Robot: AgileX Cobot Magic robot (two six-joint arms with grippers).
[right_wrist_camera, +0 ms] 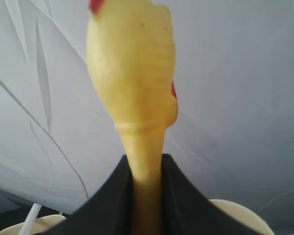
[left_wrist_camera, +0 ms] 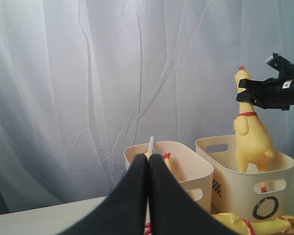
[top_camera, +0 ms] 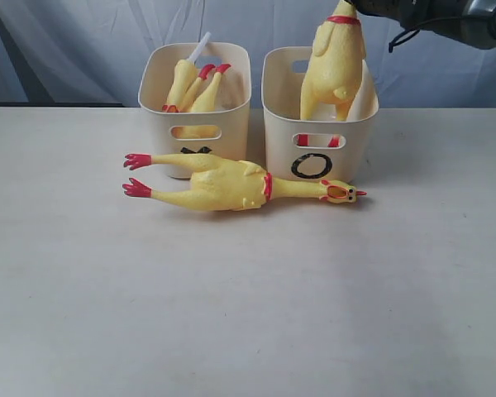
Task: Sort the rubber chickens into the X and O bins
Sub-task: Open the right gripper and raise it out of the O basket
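My right gripper is holding the yellow rubber chicken, which now hangs inside the O bin. It will release it upright in the middle of the O bin [top_camera: 322, 88], with its feet down.
Two cream bins stand side by side: the X bin [top_camera: 231, 124] on the left, the O bin [top_camera: 351, 132] on the right. My right gripper [right_wrist_camera: 146, 164] is shut on the neck of a yellow rubber chicken [top_camera: 335, 62], which hangs upright with its red feet down inside the O bin. Another chicken [top_camera: 227, 184] lies on the table in front of both bins, head to the right, covering most of the X mark. Inside the X bin lie chicken pieces [top_camera: 194, 87] with a white tube [top_camera: 200, 47]. My left gripper [left_wrist_camera: 148, 157] is shut and empty, away from the bins.
A white curtain [left_wrist_camera: 63, 88] hangs behind the bins. The pale table [top_camera: 248, 314] stretches in front of the lying chicken. The right arm [top_camera: 446, 16] reaches in from the upper right.
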